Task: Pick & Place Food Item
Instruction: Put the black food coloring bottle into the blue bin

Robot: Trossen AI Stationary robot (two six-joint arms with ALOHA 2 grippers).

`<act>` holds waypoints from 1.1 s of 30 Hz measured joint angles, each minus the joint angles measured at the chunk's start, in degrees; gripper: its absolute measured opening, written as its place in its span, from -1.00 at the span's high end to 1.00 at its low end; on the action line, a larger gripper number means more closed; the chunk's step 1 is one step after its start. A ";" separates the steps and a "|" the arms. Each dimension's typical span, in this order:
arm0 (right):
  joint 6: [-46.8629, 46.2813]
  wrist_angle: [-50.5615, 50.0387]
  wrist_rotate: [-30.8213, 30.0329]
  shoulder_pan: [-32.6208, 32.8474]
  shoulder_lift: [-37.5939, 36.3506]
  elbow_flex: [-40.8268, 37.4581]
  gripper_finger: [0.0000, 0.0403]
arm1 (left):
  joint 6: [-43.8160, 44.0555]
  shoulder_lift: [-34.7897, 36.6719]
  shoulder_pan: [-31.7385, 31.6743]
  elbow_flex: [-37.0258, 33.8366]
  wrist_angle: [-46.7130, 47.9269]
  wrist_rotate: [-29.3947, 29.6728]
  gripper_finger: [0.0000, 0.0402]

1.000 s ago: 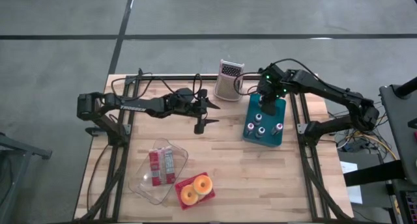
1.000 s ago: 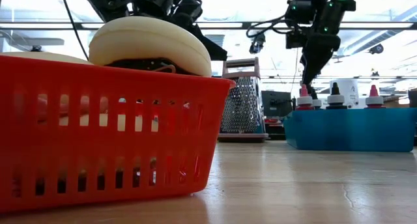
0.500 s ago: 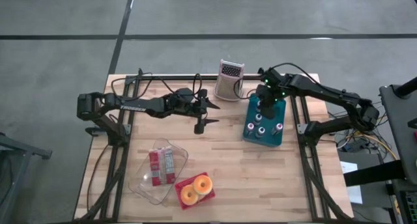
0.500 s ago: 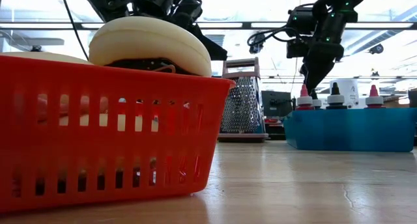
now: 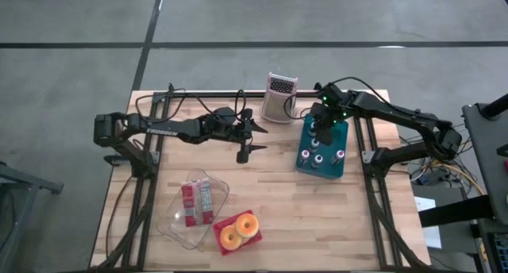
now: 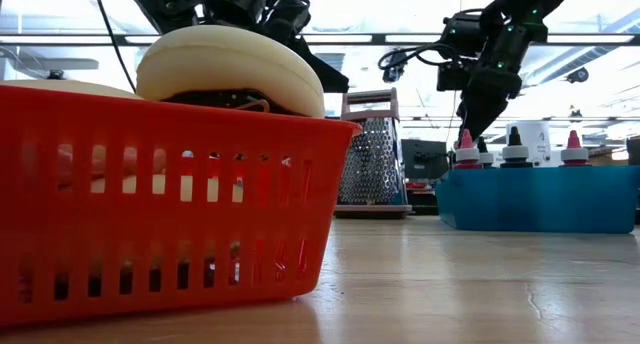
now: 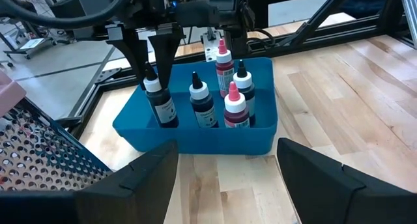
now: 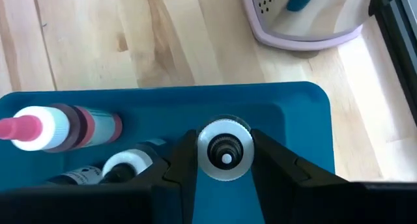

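Observation:
Next, my right gripper puts the dark bottle down in the blue bin's far corner (image 5: pixel 315 131) (image 8: pixel 225 161) near the grater.
A blue bin (image 5: pixel 321 148) at the table's right holds several small dropper bottles standing upright. My right gripper (image 5: pixel 316 128) points down over the bin's far left corner. Its fingers stand on either side of a dark bottle (image 7: pixel 159 101) with a white cap (image 8: pixel 225 150) and a black tip. My left gripper (image 5: pixel 243 140) is open and empty above the middle of the table, facing the bin (image 7: pixel 195 136). My right gripper's fingers (image 8: pixel 183 160) stand close on either side of the bottle's white cap (image 8: pixel 242 152), coming from above and pointing down. I cannot tell whether they touch it. The bottle stands upright in the bin.
A metal grater (image 5: pixel 278 97) stands at the far edge, left of the bin. A clear container (image 5: pixel 193 207) with a red packet and a red basket (image 5: pixel 236 232) with donuts sit near the front edge. The basket fills the low view's left (image 6: pixel 160 214).
My right gripper has gone down and a little toward the table's left edge, coming over the bottle at the bin's far left corner. Its fingers now reach down around the bottle's top.

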State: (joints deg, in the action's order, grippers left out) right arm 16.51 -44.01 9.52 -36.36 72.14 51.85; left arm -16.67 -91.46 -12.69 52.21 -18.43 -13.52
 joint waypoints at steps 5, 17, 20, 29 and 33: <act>-0.26 2.53 0.00 -1.41 0.04 -2.66 0.48 | 0.00 -0.02 0.00 0.00 0.00 0.00 -0.30; -0.11 3.92 0.00 -2.12 0.04 -4.52 0.48 | -0.21 0.00 -0.02 0.00 -0.03 0.05 -0.30; 0.15 3.93 0.30 -2.12 0.17 -4.82 0.48 | -0.22 -0.02 -0.02 0.00 -0.20 0.16 -0.30; 0.15 4.77 1.11 -2.16 0.46 -6.29 0.48 | -0.21 -0.02 -0.04 0.00 -0.22 0.15 -0.30; 0.04 5.20 1.25 -2.16 0.46 -6.53 0.48 | -0.20 -0.02 -0.04 0.00 -0.22 0.15 -0.30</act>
State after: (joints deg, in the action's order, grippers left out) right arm 16.56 -38.81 10.76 -38.52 72.60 45.32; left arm -16.86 -91.48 -12.73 52.21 -18.65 -13.37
